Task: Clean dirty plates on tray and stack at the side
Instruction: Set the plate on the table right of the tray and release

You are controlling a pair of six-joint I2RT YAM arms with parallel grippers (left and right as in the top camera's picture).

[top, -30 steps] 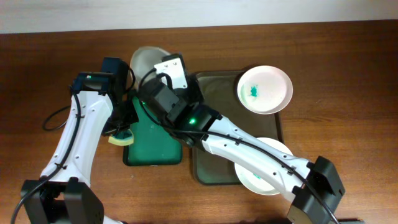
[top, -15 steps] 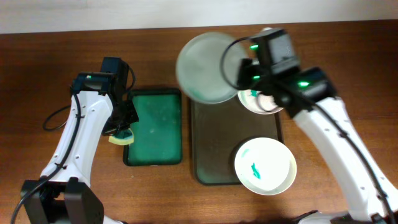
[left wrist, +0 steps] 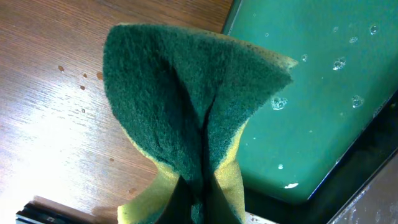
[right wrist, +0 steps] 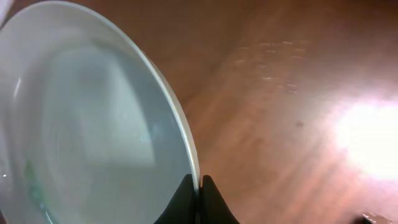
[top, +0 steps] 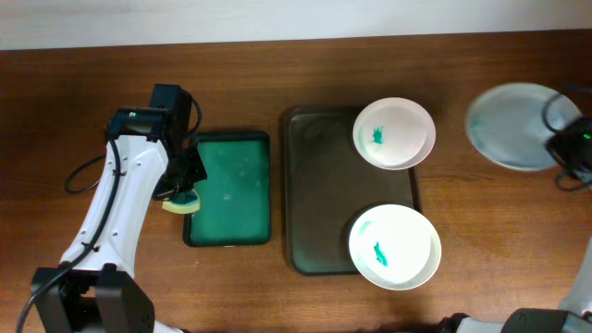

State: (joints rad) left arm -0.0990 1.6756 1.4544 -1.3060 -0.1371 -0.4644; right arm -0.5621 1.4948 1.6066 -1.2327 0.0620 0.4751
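Note:
My right gripper is going to set the pale plate down on the bare wood (top: 460,183) beside the white plates of the dark tray. The pale plate is now held above the table.
My right gripper (right wrist: 199,183) is shut on the rim of a pale plate (top: 518,125), (right wrist: 93,137), held above the table at the far right. Two white plates with green smears sit on the dark tray (top: 319,203): one at its far right corner (top: 395,132), one at its near right corner (top: 395,246). My left gripper (top: 181,196) is shut on a green and yellow sponge (left wrist: 186,118), folded between the fingers, over the left edge of the green tray (top: 231,190).
The green tray (left wrist: 311,93) holds water droplets. A black cable (top: 79,180) on my left arm loops out to its left. Bare wood lies between the dark tray and the held plate.
My right arm has swung the pale plate from over the green tray, across the dark tray, to the far right of the table. My left arm has not moved.

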